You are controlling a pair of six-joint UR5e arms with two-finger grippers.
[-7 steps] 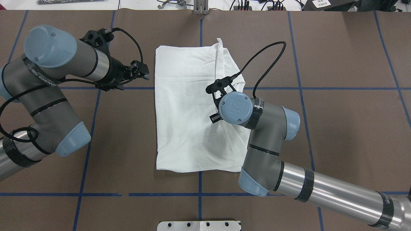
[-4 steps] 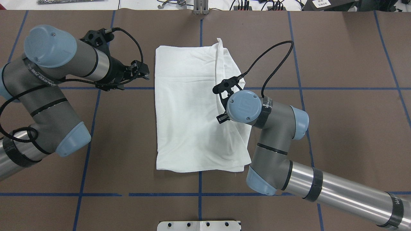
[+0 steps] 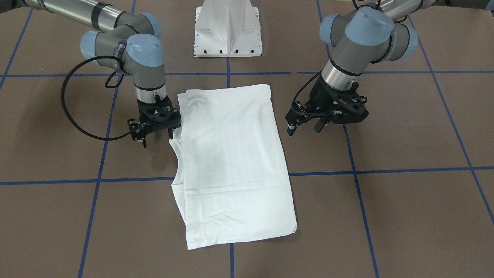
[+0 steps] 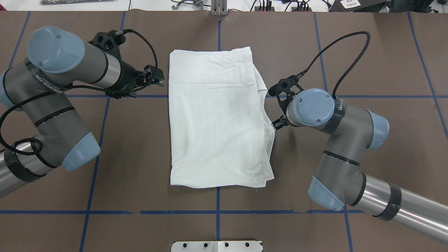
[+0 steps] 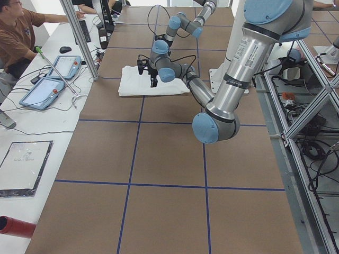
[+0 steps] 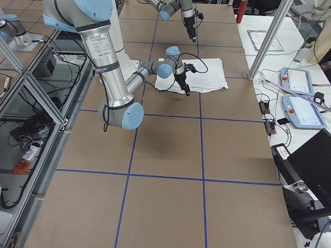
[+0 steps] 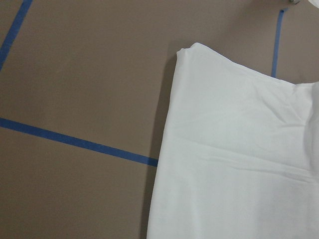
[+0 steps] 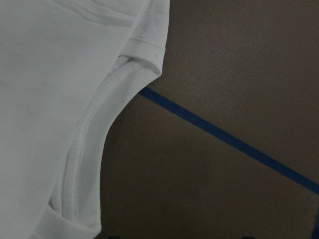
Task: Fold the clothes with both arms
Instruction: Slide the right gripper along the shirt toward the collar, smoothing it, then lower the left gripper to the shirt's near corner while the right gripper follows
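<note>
Next, my left gripper grabs the white T-shirt by its corner (image 3: pixel 262 88) nearest the white pedestal base, on that gripper's own side.
The white T-shirt (image 4: pixel 217 119) lies folded into a tall rectangle at the middle of the table, with no printed text showing. It also shows in the front view (image 3: pixel 231 154). Its ribbed collar (image 8: pixel 89 149) curves along the edge on my right arm's side (image 3: pixel 177 148). My right gripper (image 3: pixel 155 138) is open and empty, just beside that edge near the collar. In the overhead view its wrist (image 4: pixel 311 108) hides most of it. My left gripper (image 3: pixel 305 129) is open and empty, a little off the opposite edge (image 4: pixel 159 78). The left wrist view shows a shirt corner (image 7: pixel 234 149).
The brown table cover carries a grid of blue tape lines (image 4: pixel 217 211). The white pedestal base (image 3: pixel 228 31) stands at the robot's edge of the table. In the left side view, tablets (image 5: pixel 53 66) and a seated person (image 5: pixel 16 32) are at a side bench.
My right gripper has moved from above the shirt out past its right edge. The raised layer at the far right corner now lies flat. The left arm has barely moved.
</note>
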